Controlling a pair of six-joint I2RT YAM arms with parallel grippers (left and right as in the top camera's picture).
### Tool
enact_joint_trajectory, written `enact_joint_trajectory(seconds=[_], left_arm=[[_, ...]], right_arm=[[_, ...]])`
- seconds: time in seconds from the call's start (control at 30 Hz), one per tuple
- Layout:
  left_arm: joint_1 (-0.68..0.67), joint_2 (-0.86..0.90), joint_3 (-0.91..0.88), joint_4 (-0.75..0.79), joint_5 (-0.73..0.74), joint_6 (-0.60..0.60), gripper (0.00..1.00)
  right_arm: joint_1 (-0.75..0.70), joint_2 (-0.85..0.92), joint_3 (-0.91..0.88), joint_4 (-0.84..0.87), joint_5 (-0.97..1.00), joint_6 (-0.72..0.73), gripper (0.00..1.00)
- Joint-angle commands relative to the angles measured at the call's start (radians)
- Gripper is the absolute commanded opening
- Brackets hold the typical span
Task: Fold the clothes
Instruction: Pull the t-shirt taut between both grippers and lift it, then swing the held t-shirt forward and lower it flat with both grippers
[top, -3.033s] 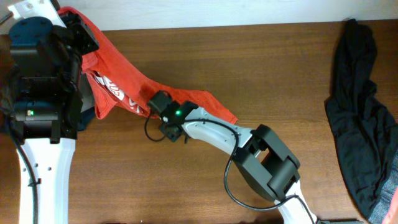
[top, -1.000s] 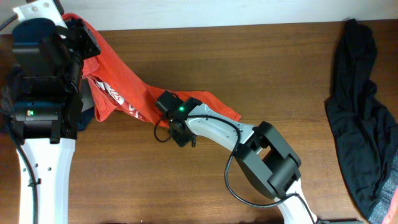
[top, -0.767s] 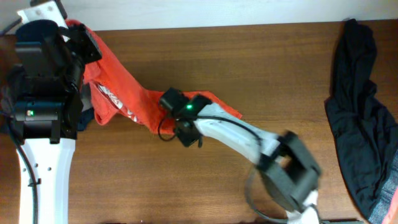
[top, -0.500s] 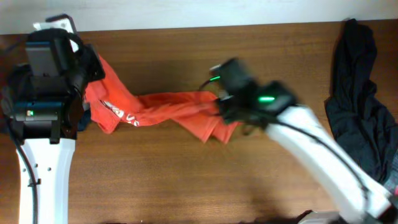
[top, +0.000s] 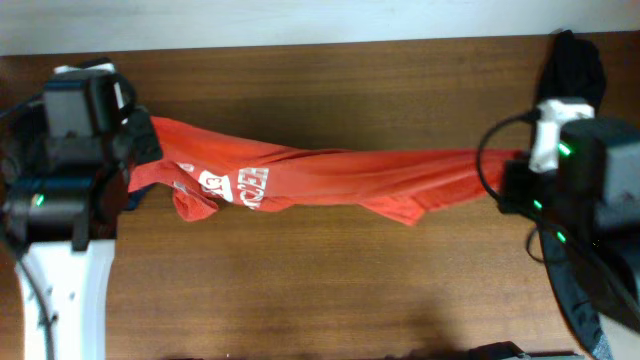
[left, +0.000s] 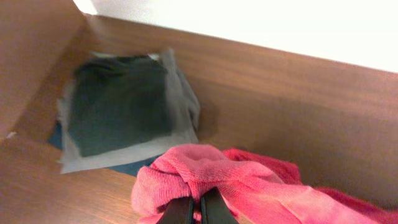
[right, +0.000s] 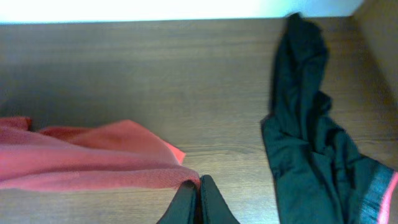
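I will use my right gripper to let go of the hem of the red-orange T-shirt, now stretched across the table, on the bare wood (top: 445, 243) (right: 204, 172) next to its drooping point, toward the black garment.
The red-orange T-shirt (top: 330, 178) of the clothes hangs stretched in a long band across the table, its white lettering (top: 235, 185) near the left end. At that left end my left gripper (top: 140, 160) is shut on it; the left wrist view shows the fingertips (left: 194, 210) pinching a bunched fold (left: 205, 174). My right gripper (top: 508, 180) is shut on the right end, its jaws (right: 198, 200) closed on the shirt's hem (right: 124, 174). A limp black garment (top: 572, 62) lies at the far right, partly under the right arm, and also shows in the right wrist view (right: 311, 143).
A flat stack of dark green and grey folded cloths (left: 118, 106) lies at the table's back left corner, just behind the left gripper. The table's back edge (top: 330, 42) runs along the white wall. Bare wood (top: 300, 290) lies in front of the shirt.
The right arm swept from the table's middle to the far right with the shirt's end in its grip, drawing the shirt out into a long band. The left arm came down and drew back slightly.
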Motion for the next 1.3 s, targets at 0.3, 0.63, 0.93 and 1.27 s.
enact_joint_trajectory(seconds=[0.3, 0.63, 0.93, 1.27], left_arm=[[0.163, -0.286, 0.038, -0.013, 0.043, 0.015, 0.01], [0.177, -0.349, 0.081, -0.004, 0.150, 0.011, 0.01], [0.176, -0.105, 0.081, 0.160, 0.319, 0.011, 0.01], [0.127, 0.234, 0.083, 0.600, 0.670, 0.011, 0.01]], right_arm=[[-0.154, -0.110, 0.185, -0.039, 0.056, -0.047, 0.04], [-0.155, -0.075, 0.284, -0.044, 0.123, -0.066, 0.04], [-0.155, 0.291, 0.284, -0.007, -0.027, -0.122, 0.04], [-0.154, 0.607, 0.304, 0.229, -0.034, -0.178, 0.04]])
